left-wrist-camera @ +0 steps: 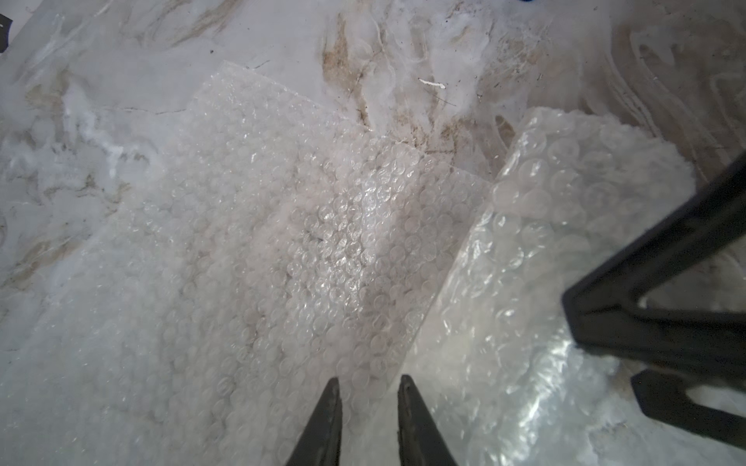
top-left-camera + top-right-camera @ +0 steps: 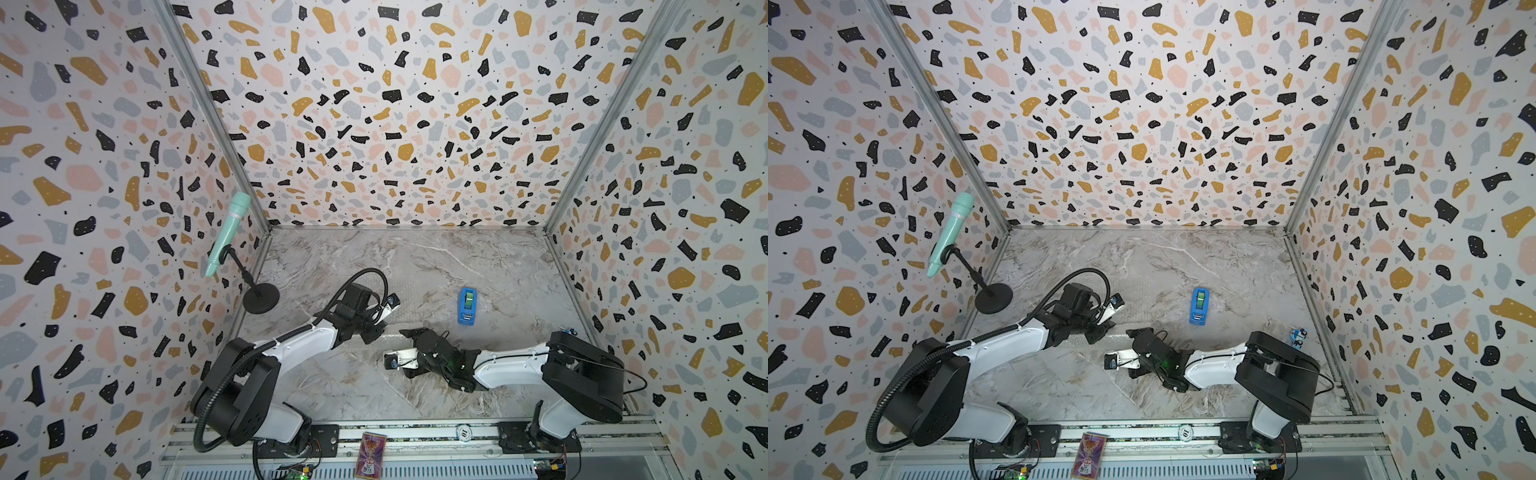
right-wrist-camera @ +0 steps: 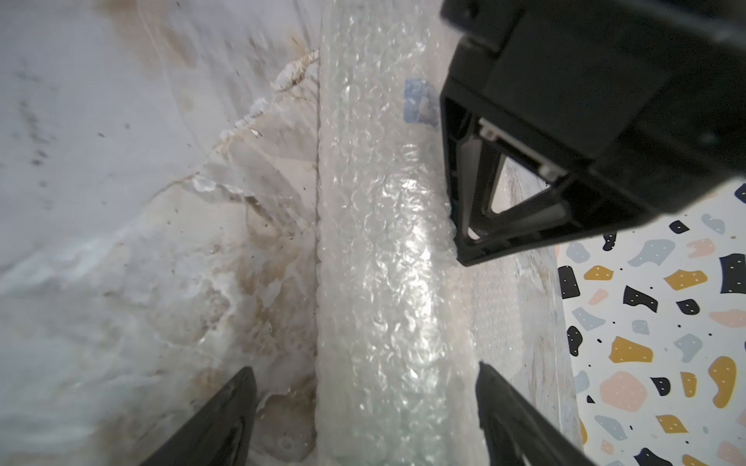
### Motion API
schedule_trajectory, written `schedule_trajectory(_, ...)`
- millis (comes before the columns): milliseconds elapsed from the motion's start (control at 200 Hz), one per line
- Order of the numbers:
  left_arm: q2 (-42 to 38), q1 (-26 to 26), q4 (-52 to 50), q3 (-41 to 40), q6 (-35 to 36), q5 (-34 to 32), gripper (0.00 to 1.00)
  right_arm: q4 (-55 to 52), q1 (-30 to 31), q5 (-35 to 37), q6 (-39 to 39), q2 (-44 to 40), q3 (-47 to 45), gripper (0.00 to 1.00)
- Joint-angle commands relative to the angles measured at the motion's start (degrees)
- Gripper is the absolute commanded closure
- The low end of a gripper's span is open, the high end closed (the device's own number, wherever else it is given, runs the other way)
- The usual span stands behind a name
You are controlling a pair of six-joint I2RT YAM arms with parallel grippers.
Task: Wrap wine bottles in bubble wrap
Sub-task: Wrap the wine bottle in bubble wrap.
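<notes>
The fold of bubble wrap beside the roll is all that is in my left gripper's fingers, so that gripper should open, come round to the roll's near side and grip across the whole roll (image 3: 380, 272).
The bubble wrap (image 3: 383, 262) is rolled into a long tube on the marble table, with a flat part of the sheet (image 1: 250, 250) spread beside it. Of the wine bottle inside the roll only a small blue mark (image 3: 420, 103) shows through. My right gripper (image 3: 365, 371) stands open, its fingers astride the roll without touching it. My left gripper (image 1: 370, 383) has its fingers narrowly apart with a fold of wrap between them, where the sheet rises to the roll. In both top views the left gripper (image 2: 372, 332) and right gripper (image 2: 424, 334) face each other at mid-table.
A blue tape dispenser (image 2: 467, 306) stands behind the right gripper. A mint-green microphone (image 2: 227, 232) on a black stand (image 2: 260, 298) sits at the back left. A picture card (image 2: 370, 455) lies on the front rail. Patterned walls close in three sides.
</notes>
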Motion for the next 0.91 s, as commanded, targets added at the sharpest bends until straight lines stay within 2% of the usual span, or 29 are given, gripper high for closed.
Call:
schedule_trajectory(0,2.9,0.3,-7.6,-0.3,-0.1,3.2,0.72,1.2,-0.1,1.4,-4.0,1.3,3.7,0.14)
schedule_trajectory(95,4.2,0.8,-8.2,0.5,-0.2,4.4,0.72,0.8,0.0,3.8,-4.5,3.6,5.7,0.14)
schedule_trajectory(260,5.8,1.6,-9.5,1.9,0.1,6.2,0.72,-3.9,0.0,3.9,-3.9,7.9,10.2,0.16)
schedule_trajectory(461,7.6,2.9,-10.7,3.2,-0.6,7.2,0.72,-4.2,-0.2,5.5,-3.8,12.3,12.7,0.20)
schedule_trajectory(596,8.6,3.1,-12.2,4.6,-1.2,5.0,0.72,-6.2,-0.5,7.6,-4.0,14.6,15.0,0.28)
schedule_trajectory(731,8.0,3.2,-11.9,4.9,-1.6,3.9,0.69,-9.1,-1.2,7.9,-3.0,14.8,16.1,0.43)
schedule_trajectory(826,7.6,3.4,-12.0,5.4,-1.4,3.6,0.65,-14.0,-2.1,5.3,-1.2,13.7,17.3,0.53)
schedule_trajectory(901,7.1,3.4,-11.7,5.7,-1.0,3.4,0.62,-19.3,-3.7,-0.3,0.4,12.4,18.5,0.57)
